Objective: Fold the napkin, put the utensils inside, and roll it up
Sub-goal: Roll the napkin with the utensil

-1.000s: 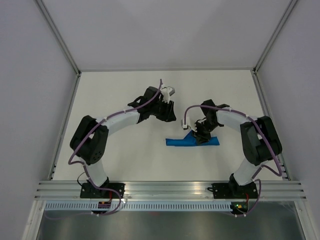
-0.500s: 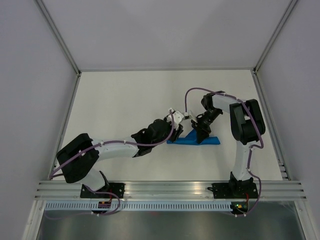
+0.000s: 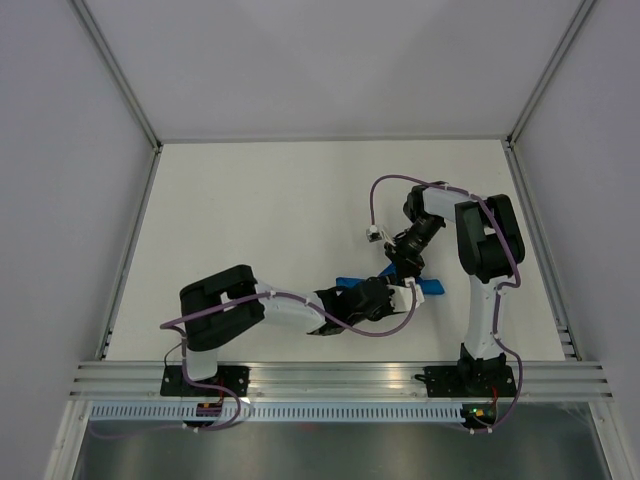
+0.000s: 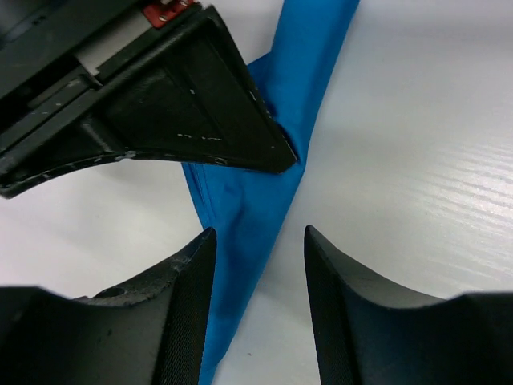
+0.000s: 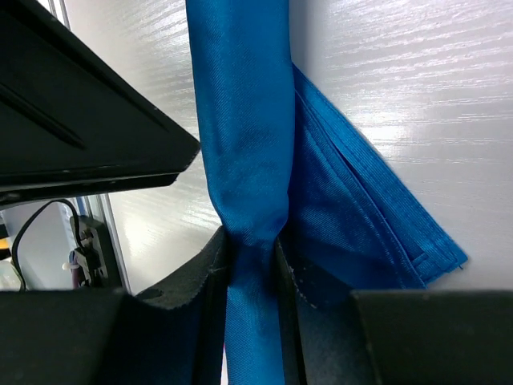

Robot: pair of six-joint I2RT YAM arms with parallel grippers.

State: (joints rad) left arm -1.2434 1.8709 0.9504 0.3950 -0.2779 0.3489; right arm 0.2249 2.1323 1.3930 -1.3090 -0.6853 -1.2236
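The napkin lies slanted across the left gripper's open fingers, so the robot should line up those fingers and pinch the napkin [image 4: 260, 200] close to its right gripper.
The napkin [image 3: 428, 287] is a narrow bright-blue roll lying on the white table right of centre. My right gripper [image 3: 403, 268] comes down on it from behind. In the right wrist view it [image 5: 255, 250] is shut on the napkin [image 5: 240, 120], pinching the roll, with a flat folded flap [image 5: 353, 216] spread to the right. My left gripper [image 3: 392, 292] reaches in low from the near side. In the left wrist view it [image 4: 258, 241] is open, and the napkin [image 4: 244, 216] runs between its fingers, close to the left finger [image 4: 188, 305]. The utensils are hidden.
The two arms crowd together over the roll; the right gripper's black body [image 4: 184, 120] fills the upper left of the left wrist view. An aluminium rail [image 3: 330, 378] borders the near edge. Grey walls enclose the table [image 3: 260, 200].
My left arm has swung from the back of the table down to the near side of the napkin, and its jaws have widened. The right gripper has kept its pinch on the roll.
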